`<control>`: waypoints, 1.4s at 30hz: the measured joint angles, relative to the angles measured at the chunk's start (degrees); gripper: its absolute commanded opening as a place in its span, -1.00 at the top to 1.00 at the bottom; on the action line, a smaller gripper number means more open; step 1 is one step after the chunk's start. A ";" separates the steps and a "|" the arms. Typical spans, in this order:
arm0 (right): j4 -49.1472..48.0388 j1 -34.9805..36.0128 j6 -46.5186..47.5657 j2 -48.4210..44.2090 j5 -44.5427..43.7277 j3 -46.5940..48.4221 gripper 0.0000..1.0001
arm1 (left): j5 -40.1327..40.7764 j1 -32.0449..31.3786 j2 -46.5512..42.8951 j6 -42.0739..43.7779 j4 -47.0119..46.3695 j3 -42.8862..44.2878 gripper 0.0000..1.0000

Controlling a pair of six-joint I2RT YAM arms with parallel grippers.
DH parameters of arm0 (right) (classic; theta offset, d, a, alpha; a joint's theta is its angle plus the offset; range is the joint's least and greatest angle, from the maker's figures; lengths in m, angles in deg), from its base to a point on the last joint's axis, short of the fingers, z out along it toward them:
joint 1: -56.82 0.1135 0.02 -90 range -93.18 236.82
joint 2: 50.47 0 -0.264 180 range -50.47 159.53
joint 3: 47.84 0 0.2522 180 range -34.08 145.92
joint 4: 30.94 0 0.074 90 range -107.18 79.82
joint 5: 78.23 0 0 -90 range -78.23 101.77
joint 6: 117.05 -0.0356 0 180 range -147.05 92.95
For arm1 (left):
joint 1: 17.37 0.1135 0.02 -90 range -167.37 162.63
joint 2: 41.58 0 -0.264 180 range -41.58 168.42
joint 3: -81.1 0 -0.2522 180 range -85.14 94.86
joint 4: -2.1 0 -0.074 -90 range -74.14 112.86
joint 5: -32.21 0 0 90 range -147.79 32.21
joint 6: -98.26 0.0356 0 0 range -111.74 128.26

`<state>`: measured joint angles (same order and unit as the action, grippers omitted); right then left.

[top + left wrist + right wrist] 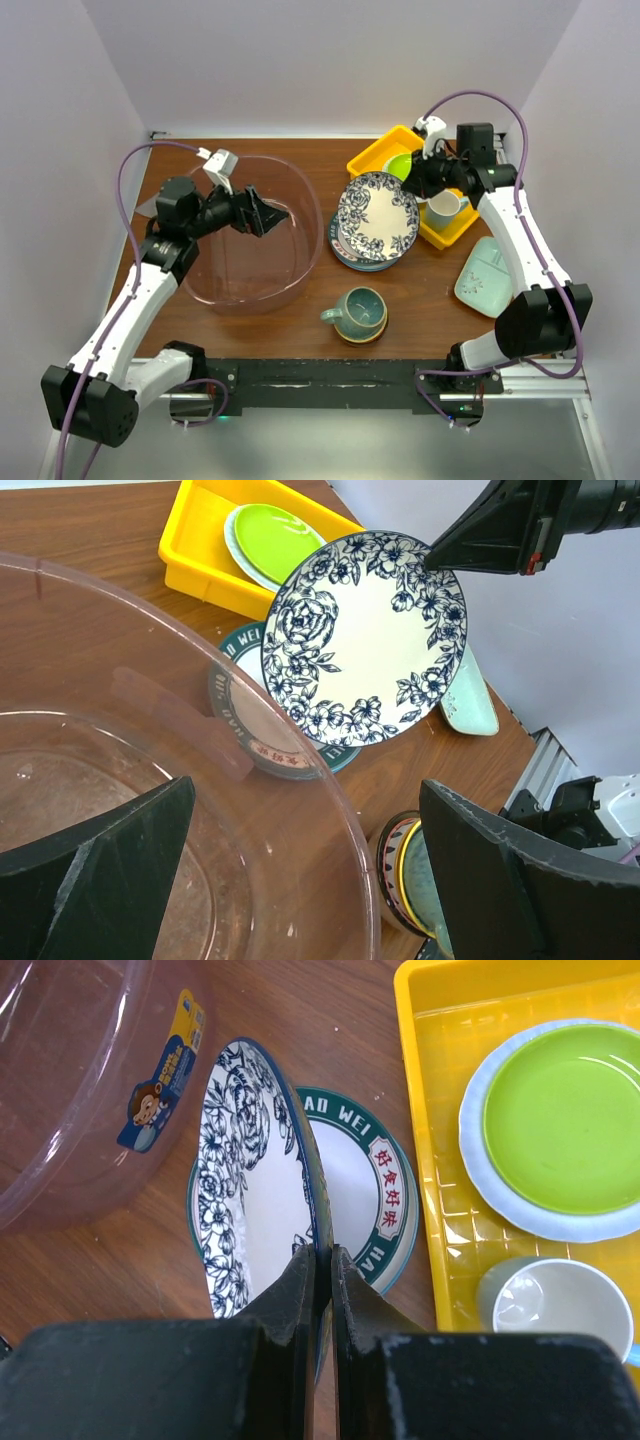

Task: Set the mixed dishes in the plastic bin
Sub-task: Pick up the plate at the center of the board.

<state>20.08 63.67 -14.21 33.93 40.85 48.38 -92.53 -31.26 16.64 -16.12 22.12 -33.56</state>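
Note:
I should close my left gripper on the blue floral plate's bin-side rim (pixel 340 212) (pixel 266 659), across from my right gripper, to take the plate over.
My right gripper (pixel 413 187) (pixel 322 1252) is shut on the rim of the blue floral plate (pixel 377 217) (pixel 240 1180) (pixel 365 635). It holds the plate tilted up on edge above the plate with the dark lettered rim (pixel 352 258) (pixel 375 1190) (pixel 345 752). The plastic bin (pixel 250 295) (pixel 330 810) (pixel 70 1080) stands left of both plates, with nothing inside it. Over the bin's right side hovers my left gripper (pixel 265 215) (pixel 307 800), open and holding nothing. A teal mug (pixel 362 310) (pixel 430 875) sits in a small bowl near the front. The pale mint squarish dish (pixel 485 275) (pixel 470 695) lies at the right.
A yellow tray (pixel 375 155) (pixel 440 1060) (pixel 200 570) at the back right holds a lime-green plate (pixel 400 165) (pixel 560 1120) (pixel 275 540) and a small pale cup (pixel 445 208) (pixel 560 1310). White walls close in the table on three sides.

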 measured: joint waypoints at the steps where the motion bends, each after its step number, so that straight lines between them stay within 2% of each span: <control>1: 0.28 0.00 0.09 0.00 0.02 0.22 1.00 | 0.15 -0.17 0.28 0.04 -0.04 0.22 -1.00; 17: 2.73 0.02 0.11 0.00 0.68 5.16 1.00 | 1.92 -5.46 12.22 2.51 -3.26 8.83 -1.00; 28: 5.66 0.02 -1.95 0.00 4.20 11.06 1.00 | 5.66 -8.52 28.63 7.65 -4.42 21.75 -1.00; 34: 6.01 0.02 -3.74 -0.24 6.86 13.99 1.00 | 3.93 -9.14 38.05 9.20 -3.65 28.04 -0.95; 37: 6.03 0.02 -4.44 -0.74 8.07 14.29 1.00 | 0.33 -9.49 40.17 9.20 -3.54 28.59 -0.79; 40: 6.03 0.02 -5.18 -1.38 9.09 14.29 1.00 | -4.70 -9.70 40.92 9.11 -3.65 28.59 -0.21; 41: 6.05 0.02 -5.40 -1.57 9.46 14.29 1.00 | -6.82 -9.81 40.94 9.20 -3.80 28.59 0.08; 42: 6.03 0.02 -5.57 -1.73 9.66 14.29 1.00 | -8.24 -9.84 40.94 8.96 -4.00 28.59 0.26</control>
<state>26.11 63.69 -19.78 32.20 50.51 62.67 -100.77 -41.10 57.58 -7.16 18.12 -4.97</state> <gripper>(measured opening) 0.070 0.655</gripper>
